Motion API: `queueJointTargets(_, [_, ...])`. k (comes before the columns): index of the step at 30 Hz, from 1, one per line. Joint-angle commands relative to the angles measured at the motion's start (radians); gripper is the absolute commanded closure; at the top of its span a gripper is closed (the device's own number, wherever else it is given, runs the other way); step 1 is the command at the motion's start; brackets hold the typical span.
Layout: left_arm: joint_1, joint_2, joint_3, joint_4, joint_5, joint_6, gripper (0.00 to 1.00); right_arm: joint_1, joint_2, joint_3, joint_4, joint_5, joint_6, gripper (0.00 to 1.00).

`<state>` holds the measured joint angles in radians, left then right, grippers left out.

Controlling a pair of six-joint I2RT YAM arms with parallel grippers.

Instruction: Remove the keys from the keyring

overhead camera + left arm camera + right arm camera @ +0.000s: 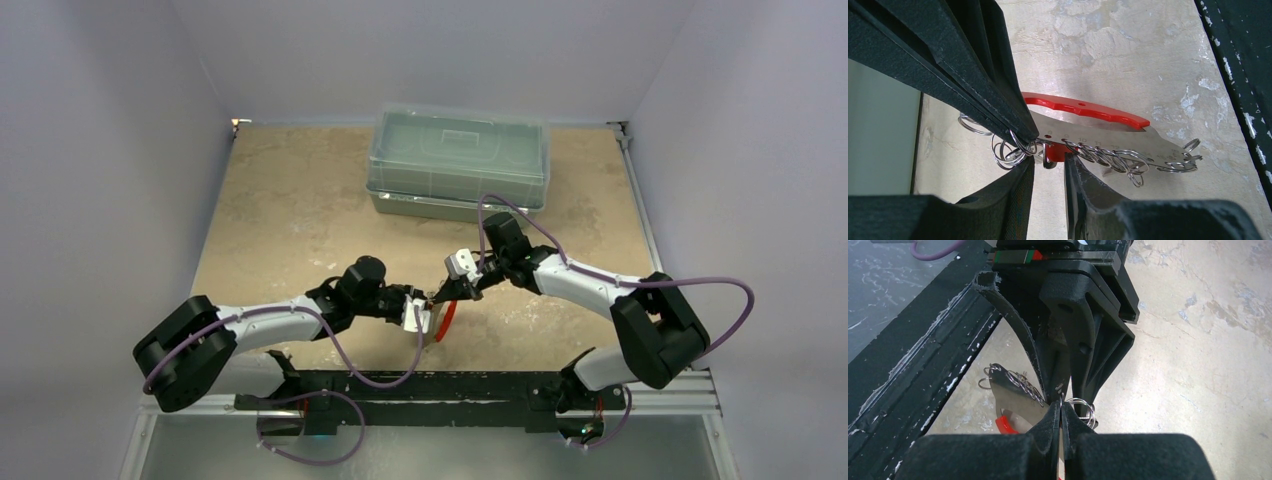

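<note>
I need to clamp the red key head by its flat sides [1056, 155] with my left gripper, as it hangs broadside in the open fingers, before I pull it from the keyring.
The keyring [1098, 134] is a flat silvery crescent with a red outer edge [446, 318], held just above the table between both arms. Several thin wire loops [1118, 159] thread along its numbered edge. A small red-headed key [1056, 152] hangs under it. My right gripper [1062, 407] is shut on the crescent's numbered edge, near its middle, its fingers [998, 100] entering the left wrist view from the upper left. My left gripper [1049, 161] sits directly below, jaws parted, the red key head in the gap and not clamped. In the top view the left gripper [418, 316] and right gripper [441, 296] nearly touch.
A large clear plastic box [458, 160] stands at the back of the table. The black base rail [420, 385] runs along the near edge, close to the arm bases. Purple cables loop off both arms.
</note>
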<state>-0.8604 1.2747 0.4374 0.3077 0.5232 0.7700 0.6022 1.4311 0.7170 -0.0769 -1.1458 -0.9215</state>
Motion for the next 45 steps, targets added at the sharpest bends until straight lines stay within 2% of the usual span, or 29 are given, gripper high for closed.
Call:
queueJointTargets(1, [-0.012, 0.012, 0.023, 0.075, 0.035, -0.008, 0.72, 0.007, -0.025, 0.036, -0.011, -0.051, -0.025, 1.00])
queueJointTargets(15, [-0.025, 0.058, 0.012, 0.102, 0.053, -0.021, 0.69, 0.008, -0.030, 0.062, -0.048, -0.069, -0.042, 1.00])
queueJointTargets(19, [-0.025, 0.075, 0.016, 0.106, 0.062, -0.025, 0.76, 0.009, -0.028, 0.064, -0.050, -0.072, -0.044, 1.00])
queueJointTargets(28, [-0.026, 0.046, 0.049, 0.056, 0.031, -0.082, 1.00, 0.006, -0.026, 0.034, -0.046, -0.069, -0.063, 1.00])
queueJointTargets(39, [-0.023, -0.142, 0.008, -0.147, -0.042, -0.022, 1.00, -0.050, -0.033, -0.006, -0.013, -0.058, -0.025, 1.00])
queueJointTargets(45, [-0.024, -0.172, 0.008, -0.187, -0.081, -0.020, 1.00, -0.058, -0.029, -0.039, 0.097, -0.025, 0.111, 1.00])
